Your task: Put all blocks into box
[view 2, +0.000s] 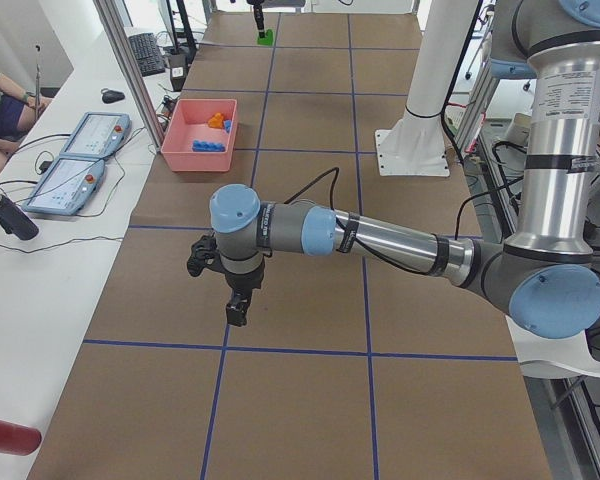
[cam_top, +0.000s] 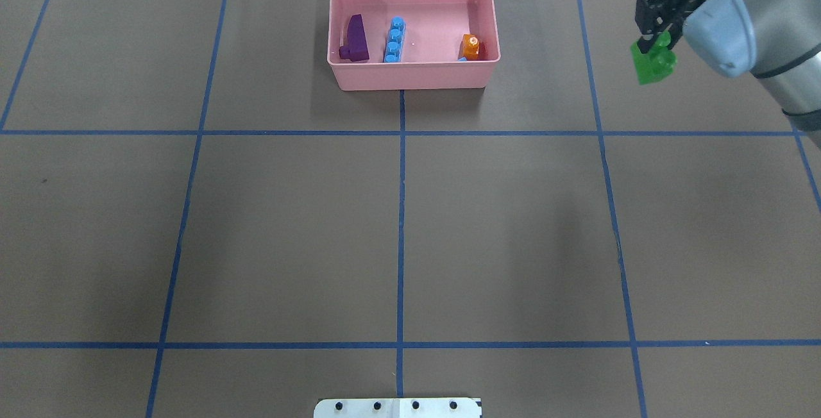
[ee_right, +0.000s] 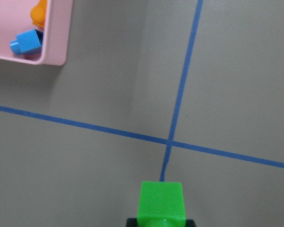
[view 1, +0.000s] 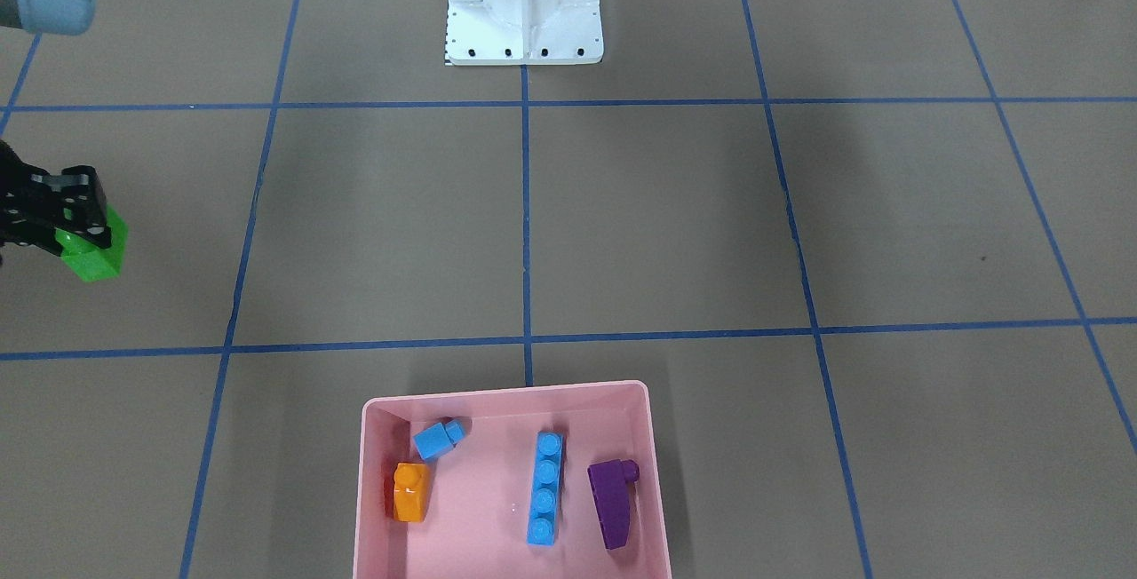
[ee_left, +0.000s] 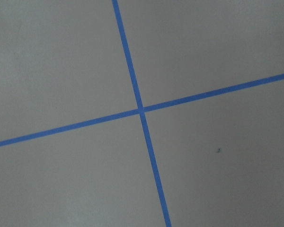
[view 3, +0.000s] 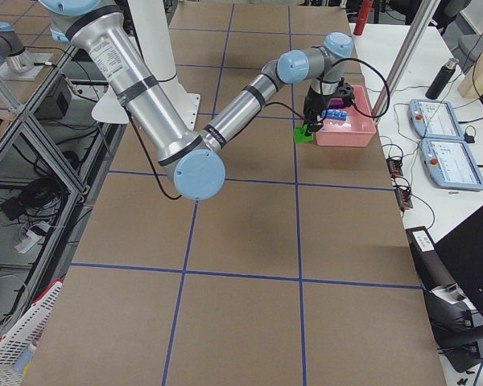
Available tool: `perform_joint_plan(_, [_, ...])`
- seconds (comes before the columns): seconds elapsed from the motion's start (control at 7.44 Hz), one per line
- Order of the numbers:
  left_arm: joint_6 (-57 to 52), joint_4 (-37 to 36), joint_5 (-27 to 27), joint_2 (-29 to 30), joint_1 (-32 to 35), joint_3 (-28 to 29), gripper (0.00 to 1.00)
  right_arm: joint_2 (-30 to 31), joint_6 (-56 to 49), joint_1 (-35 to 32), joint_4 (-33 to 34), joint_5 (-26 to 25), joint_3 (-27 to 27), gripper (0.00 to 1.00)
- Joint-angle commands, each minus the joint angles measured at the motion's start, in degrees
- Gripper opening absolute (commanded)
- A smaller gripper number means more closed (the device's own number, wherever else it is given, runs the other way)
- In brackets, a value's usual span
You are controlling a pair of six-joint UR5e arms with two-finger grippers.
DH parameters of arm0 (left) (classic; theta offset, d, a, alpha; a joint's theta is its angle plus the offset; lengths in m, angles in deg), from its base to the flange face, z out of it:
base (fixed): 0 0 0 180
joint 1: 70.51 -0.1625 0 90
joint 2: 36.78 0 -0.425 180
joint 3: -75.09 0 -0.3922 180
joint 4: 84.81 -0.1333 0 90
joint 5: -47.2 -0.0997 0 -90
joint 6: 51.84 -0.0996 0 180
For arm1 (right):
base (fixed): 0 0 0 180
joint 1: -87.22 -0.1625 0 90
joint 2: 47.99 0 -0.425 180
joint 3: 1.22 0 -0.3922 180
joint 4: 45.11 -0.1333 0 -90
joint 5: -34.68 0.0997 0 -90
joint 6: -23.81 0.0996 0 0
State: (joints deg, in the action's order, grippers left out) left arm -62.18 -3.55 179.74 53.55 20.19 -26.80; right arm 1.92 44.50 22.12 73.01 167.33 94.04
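Observation:
The green brick, now held above the table beside the box, will be let go by my right gripper inside the pink box [view 1: 505, 487], next to the long light-blue bar, facing the orange sloped brick.
The pink box [view 1: 506, 392] holds the orange sloped brick [view 1: 410, 492], the small light-blue cube [view 1: 437, 439], the long light-blue bar [view 1: 545, 488] and the purple sloped brick [view 1: 611, 503]. My right gripper [cam_top: 655, 45] is shut on the green brick [cam_top: 654, 65] and holds it above the table, to the right of the box [cam_top: 414, 78] in the overhead view. In the right wrist view the green brick [ee_right: 161, 201] sits at the bottom edge and the box corner [ee_right: 54, 33] at top left. My left gripper [view 2: 230, 295] shows only in the exterior left view, high over bare table; I cannot tell if it is open.
The white metal base [view 1: 524, 19] stands at the robot's side of the table. Blue tape lines divide the brown table into squares. The left wrist view shows only bare table and a tape crossing [ee_left: 141, 111].

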Motion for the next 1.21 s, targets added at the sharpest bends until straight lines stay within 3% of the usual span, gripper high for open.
perform_joint_plan(0.0, [0.05, 0.04, 0.88, -1.39, 0.88, -0.42, 1.0, -13.56, 5.58, 3.38, -0.34, -1.59, -13.99, 0.0])
perform_joint_plan(0.13, [0.14, 0.04, 0.88, -1.3, 0.79, -0.07, 1.0, -15.87, 7.68, 4.53, -7.48, -1.87, -19.62, 0.0])
perform_joint_plan(0.4, [0.14, 0.04, 0.88, -1.3, 0.79, -0.07, 1.0, -20.95, 21.45, 6.38, -24.71, -1.96, -31.56, 0.0])
perform_joint_plan(0.67, [0.14, 0.04, 0.88, -1.22, 0.79, 0.28, 1.0, -28.51, 23.94, 8.66, -28.71, -6.23, -42.21, 0.0])
perform_joint_plan(1.07, [0.23, 0.04, 4.55, -1.21, 0.7, 0.37, 1.0, -35.99, 35.35, 12.7, -48.19, -14.04, -59.87, 0.0])
